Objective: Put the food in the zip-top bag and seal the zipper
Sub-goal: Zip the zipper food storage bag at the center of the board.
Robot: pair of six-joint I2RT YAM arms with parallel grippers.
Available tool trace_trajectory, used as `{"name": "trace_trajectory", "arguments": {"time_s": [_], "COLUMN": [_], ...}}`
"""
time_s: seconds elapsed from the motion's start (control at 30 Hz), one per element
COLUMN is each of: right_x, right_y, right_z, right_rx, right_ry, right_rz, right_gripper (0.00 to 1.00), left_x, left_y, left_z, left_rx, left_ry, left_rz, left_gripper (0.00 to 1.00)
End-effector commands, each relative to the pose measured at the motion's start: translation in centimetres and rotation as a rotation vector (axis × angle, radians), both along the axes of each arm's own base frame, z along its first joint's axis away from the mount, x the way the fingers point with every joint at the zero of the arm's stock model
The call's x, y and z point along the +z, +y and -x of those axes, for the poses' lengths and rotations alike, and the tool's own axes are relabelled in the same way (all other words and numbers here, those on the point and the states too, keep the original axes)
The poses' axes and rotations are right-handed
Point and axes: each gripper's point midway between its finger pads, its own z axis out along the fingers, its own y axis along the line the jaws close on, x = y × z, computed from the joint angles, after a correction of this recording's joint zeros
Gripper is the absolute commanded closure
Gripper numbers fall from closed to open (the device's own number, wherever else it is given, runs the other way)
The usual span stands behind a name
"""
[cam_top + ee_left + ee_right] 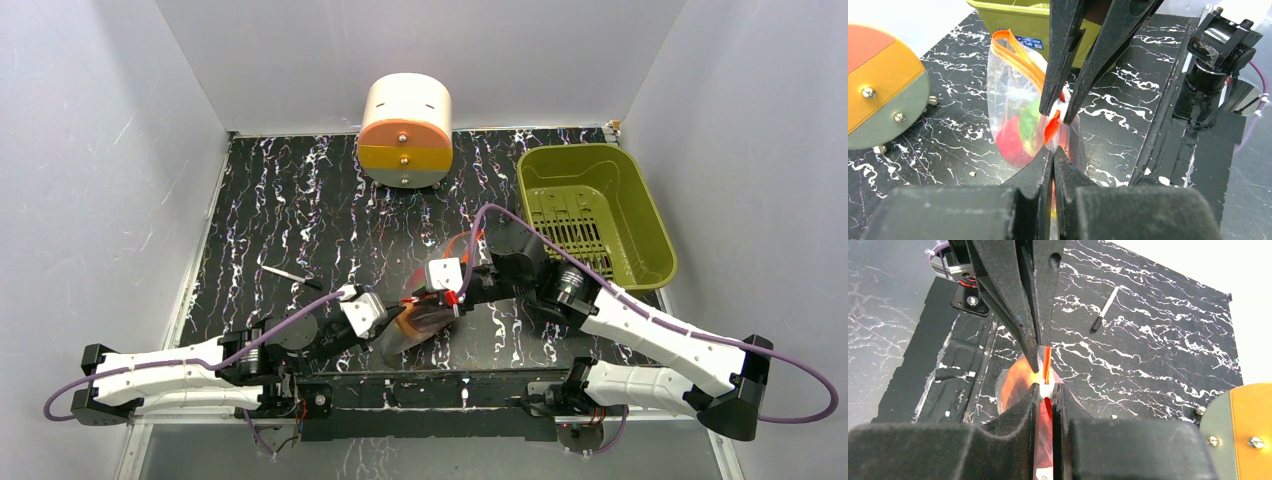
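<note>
I am pinching clear film below the zipper's folded end with my left gripper, so I should open it and grip the orange strip (pixel 1051 130) before the zipper's slider moves.
The zip-top bag (pixel 422 325) lies near the table's front edge, between my two grippers. Through the clear plastic I see a red round fruit (pixel 1010 142) and a green-yellow piece (pixel 1028 122). The other toy foods are hidden. The orange-red zipper (pixel 1015 50) loops up from the bag's mouth. My left gripper (pixel 1053 151) is shut on the bag's edge at the zipper strip. My right gripper (pixel 1047 388) is shut on the white slider tab (pixel 1046 388), its tips facing the left gripper's fingers (pixel 1028 347) a short way apart. In the top view the left gripper (pixel 398 322) and right gripper (pixel 452 298) meet over the bag.
An olive-green bin (pixel 640 215) stands at the back right. A round cream and orange chest of drawers (pixel 405 130) stands at the back middle. A small white and black stick (pixel 285 273) lies at the left. Grey walls close in the table.
</note>
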Motion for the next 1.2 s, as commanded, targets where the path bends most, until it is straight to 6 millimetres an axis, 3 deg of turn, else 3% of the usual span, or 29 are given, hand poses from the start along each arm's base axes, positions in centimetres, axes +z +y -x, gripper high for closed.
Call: {"name": "trace_trajectory", "arguments": {"time_s": [0.0, 0.23, 0.33, 0.47, 0.6, 0.77, 1.17], "right_x": [1.1, 1.8, 2.4, 2.4, 2.8, 2.6, 0.9], "right_y": [-0.7, -0.9, -0.1, 0.7, 0.8, 0.5, -2.2], "right_z": [-2.3, -2.2, -1.5, -1.3, -1.2, -1.0, -3.8], "right_rx": [-0.107, -0.103, -0.050, -0.010, -0.005, -0.002, -0.169], "right_ry": [-0.062, -0.070, -0.053, -0.038, -0.045, -0.040, -0.089], "right_rz": [0.009, -0.019, -0.045, -0.040, -0.053, -0.048, 0.074], "right_gripper": [1.00, 1.00, 1.00, 1.00, 1.00, 1.00, 1.00], "left_x": [2.3, 2.0, 2.0, 2.7, 2.8, 3.0, 3.7], "left_y": [0.2, -0.5, -1.1, -1.9, -1.9, -1.5, 0.5], "left_z": [0.0, 0.3, 0.2, 0.1, 0.1, 0.2, -0.3], "left_rx": [-0.008, -0.027, -0.027, -0.038, -0.035, -0.034, 0.014], "left_ry": [-0.033, -0.018, -0.008, -0.024, -0.027, -0.020, -0.018], "left_rz": [0.048, 0.022, -0.003, -0.015, -0.025, -0.011, 0.012], "left_gripper": [1.00, 1.00, 0.81, 0.79, 0.83, 1.00, 1.00]}}
